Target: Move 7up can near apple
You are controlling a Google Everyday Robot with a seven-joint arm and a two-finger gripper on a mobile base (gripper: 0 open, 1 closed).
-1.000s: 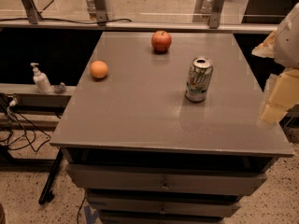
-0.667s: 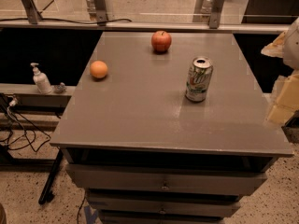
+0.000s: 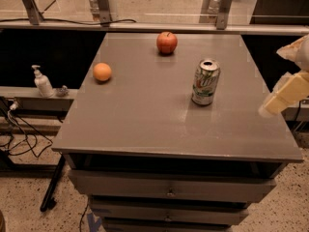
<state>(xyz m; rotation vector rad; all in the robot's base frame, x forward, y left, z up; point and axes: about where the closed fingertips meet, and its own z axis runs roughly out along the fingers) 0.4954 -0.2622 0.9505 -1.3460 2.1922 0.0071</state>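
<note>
The gripper will grip the lower half (image 3: 203, 90) of the 7up can, as the can should move near the red apple.
The 7up can (image 3: 205, 82) stands upright on the grey table top (image 3: 145, 120), right of centre, with its silver top showing. The red apple (image 3: 166, 42) sits near the table's far edge, up and to the left of the can, with a wide gap between them. My gripper (image 3: 285, 94) is a cream-coloured shape at the right edge of the view, over the table's right side. It is to the right of the can, slightly nearer the front, and does not touch it. It holds nothing.
An orange fruit (image 3: 102, 72) lies on the table's left part. A soap dispenser (image 3: 42, 81) stands on a low ledge to the left. Metal rail posts (image 3: 106, 4) stand behind the table. Drawers (image 3: 169, 190) are below the top, cables on the floor at left.
The gripper has shifted slightly at the right edge, out to the right and back left. The can, the apple and the orange have not moved.
</note>
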